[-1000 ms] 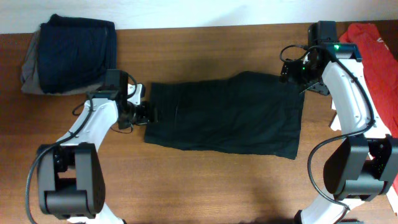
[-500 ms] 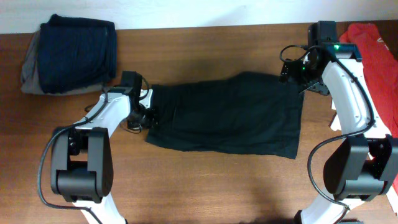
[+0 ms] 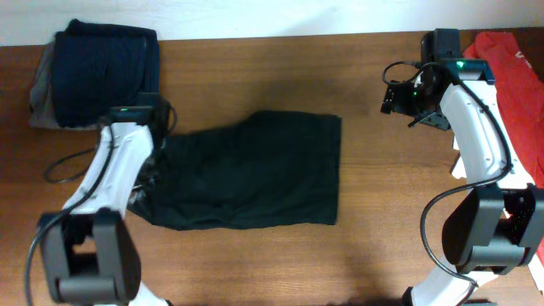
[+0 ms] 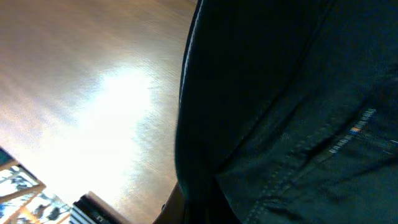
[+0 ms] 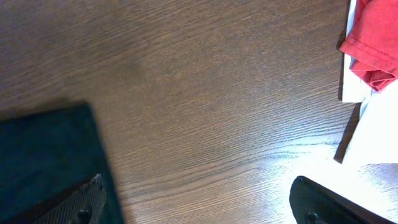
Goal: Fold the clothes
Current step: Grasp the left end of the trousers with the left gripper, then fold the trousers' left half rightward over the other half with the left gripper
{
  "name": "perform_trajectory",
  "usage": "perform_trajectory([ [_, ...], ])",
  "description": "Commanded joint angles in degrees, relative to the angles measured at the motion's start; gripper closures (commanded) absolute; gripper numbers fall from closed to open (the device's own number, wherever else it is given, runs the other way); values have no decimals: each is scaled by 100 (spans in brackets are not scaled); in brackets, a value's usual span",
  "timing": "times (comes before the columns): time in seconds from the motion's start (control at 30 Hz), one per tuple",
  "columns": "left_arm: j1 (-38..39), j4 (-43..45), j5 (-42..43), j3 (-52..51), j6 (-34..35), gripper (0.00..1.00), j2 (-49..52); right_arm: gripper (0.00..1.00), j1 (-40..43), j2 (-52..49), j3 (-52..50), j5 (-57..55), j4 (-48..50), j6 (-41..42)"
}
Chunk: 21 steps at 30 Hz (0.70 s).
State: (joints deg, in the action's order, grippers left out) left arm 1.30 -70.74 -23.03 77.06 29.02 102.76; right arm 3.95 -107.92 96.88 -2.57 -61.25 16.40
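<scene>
I need to release the black garment's edge from my left gripper, letting it go on top of the garment's half nearer my right gripper (image 3: pixel 279 161).
The black garment (image 3: pixel 246 170) lies flat on the table, left of centre. Its dark fabric (image 4: pixel 292 106) fills most of the left wrist view, stitched seams showing. My left gripper (image 3: pixel 150 177) is at the garment's left edge, shut on the cloth, its fingers buried under fabric. At the back right my right gripper (image 3: pixel 396 98) hangs open over bare wood, well right of the garment. In the right wrist view its fingers (image 5: pixel 79 200) stand wide apart, with only a corner of the black garment (image 5: pixel 43 155) at the left. The red shirt (image 3: pixel 512 68) lies at the far right edge.
A stack of folded dark blue clothes (image 3: pixel 102 72) sits at the back left corner. Below the red shirt (image 5: pixel 375 43) there is a white surface (image 5: pixel 353 84) past the table's right edge. Bare wood (image 3: pixel 374 195) lies between the garment and the right arm.
My left gripper went from open to shut on the black garment's left edge and dragged it left. The garment's right end slid away from the right gripper, which stayed still.
</scene>
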Motion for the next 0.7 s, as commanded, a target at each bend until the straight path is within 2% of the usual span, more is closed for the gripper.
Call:
perform_trajectory([
  [0.0,-289,-55,-297,144,173,99,-905,2,-11,59,79,-74,2,-4],
  [0.1,-387,-168,-295,361,-321,99,-1504,2,-11,59,79,-74,2,-4],
  [0.23,-243,-841,-251,1185,-323,99,-1698,2,-11,59,79,-74,2,-4],
  [0.3,39,-922,188,1410,-538,99,-1698,2,-11,59,79,-74,2,-4],
  [0.43,667,-815,1091,1408,-538,99,-1683,2,-11,59,79,-74,2,-4],
  [0.57,1996,-586,1172,1390,-527,99,-1672,2,-11,59,79,-74,2,-4],
  [0.67,2439,-254,1169,1180,-529,99,-1543,2,-11,59,79,-74,2,-4],
])
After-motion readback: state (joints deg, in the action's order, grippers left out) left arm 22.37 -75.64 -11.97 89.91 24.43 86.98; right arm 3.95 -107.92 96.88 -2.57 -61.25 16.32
